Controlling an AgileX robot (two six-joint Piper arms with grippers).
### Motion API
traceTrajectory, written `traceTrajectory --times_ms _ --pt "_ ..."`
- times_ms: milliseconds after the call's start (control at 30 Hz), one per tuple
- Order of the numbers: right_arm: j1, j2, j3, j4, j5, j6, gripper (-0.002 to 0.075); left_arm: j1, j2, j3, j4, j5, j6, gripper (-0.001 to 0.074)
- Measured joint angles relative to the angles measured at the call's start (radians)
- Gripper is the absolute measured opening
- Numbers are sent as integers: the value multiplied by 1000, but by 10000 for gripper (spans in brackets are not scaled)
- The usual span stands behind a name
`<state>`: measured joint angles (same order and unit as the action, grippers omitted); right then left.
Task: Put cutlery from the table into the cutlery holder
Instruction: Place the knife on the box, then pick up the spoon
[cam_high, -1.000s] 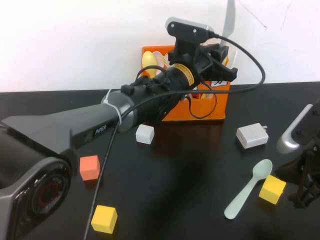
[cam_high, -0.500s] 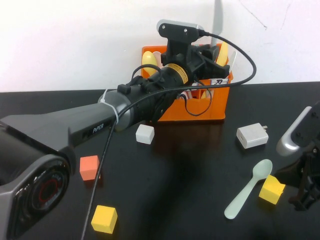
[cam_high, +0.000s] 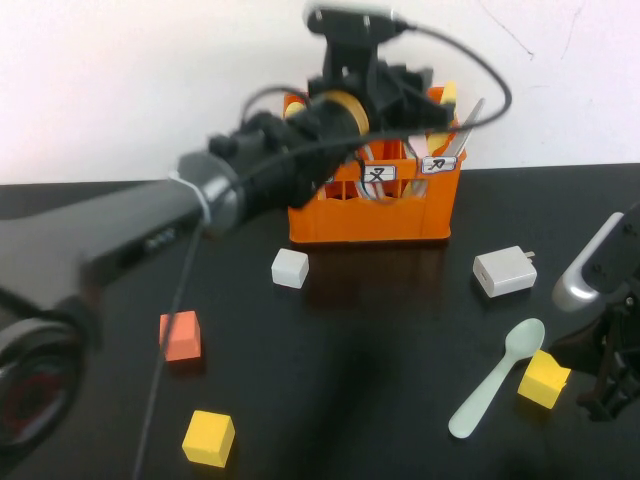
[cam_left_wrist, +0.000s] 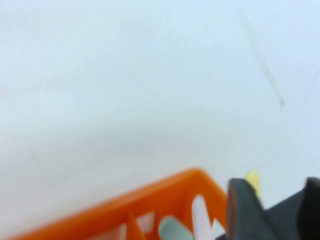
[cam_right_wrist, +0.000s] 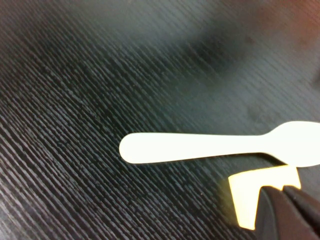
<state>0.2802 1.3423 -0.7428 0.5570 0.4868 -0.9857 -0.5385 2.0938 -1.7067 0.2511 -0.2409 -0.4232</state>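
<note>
My right gripper will move to the mint-green spoon next and close on the spoon's handle (cam_high: 505, 364) (cam_right_wrist: 256, 144), next to the spoon's bowl.
The orange cutlery holder (cam_high: 370, 215) stands at the back of the black table (cam_high: 380, 340). The pale grey knife (cam_high: 469, 122) leans in its right compartment, among yellow and pink utensils. My left gripper (cam_high: 405, 85) hovers over the holder's top; in the left wrist view its fingers (cam_left_wrist: 241, 207) stand apart with nothing between them, above the holder's rim (cam_left_wrist: 165, 195). The mint-green spoon (cam_high: 495, 380) lies on the table at the front right and shows in the right wrist view (cam_right_wrist: 210, 147). My right gripper (cam_high: 610, 390) is shut and empty, low beside the spoon.
A yellow cube (cam_high: 545, 378) sits between the spoon and my right gripper and also shows in the right wrist view (cam_right_wrist: 250, 192). A white charger (cam_high: 505, 271), a white cube (cam_high: 290, 268), an orange cube (cam_high: 180, 335) and another yellow cube (cam_high: 209, 438) lie on the table.
My left gripper held the grey knife upright above the holder; now the knife rests in the right compartment and the gripper has swung left and up. The right arm has not moved.
</note>
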Motion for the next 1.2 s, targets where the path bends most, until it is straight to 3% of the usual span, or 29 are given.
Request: traceTrajectory --times_ms 67,167,500,667,867,1033,1200 --pt "0 0 0 6 0 0 -2 0 -62 0 15 67 1 133" --pt "0 0 0 14 0 0 -2 0 -170 0 22 198 2 40" --pt "0 20 -16 88 45 5 -2 0 -475 31 11 835 36 1" --pt "17 107 -60 187 138 -2 -2 0 -671 212 -32 858 38 0" --pt "114 188 -104 196 135 64 -2 0 -953 512 -34 846 20 0" --pt "194 257 -182 93 124 221 -2 0 -1148 757 -30 848 -20 0" --pt "207 317 -252 -129 151 467 -2 0 -1319 966 -16 852 -89 0"
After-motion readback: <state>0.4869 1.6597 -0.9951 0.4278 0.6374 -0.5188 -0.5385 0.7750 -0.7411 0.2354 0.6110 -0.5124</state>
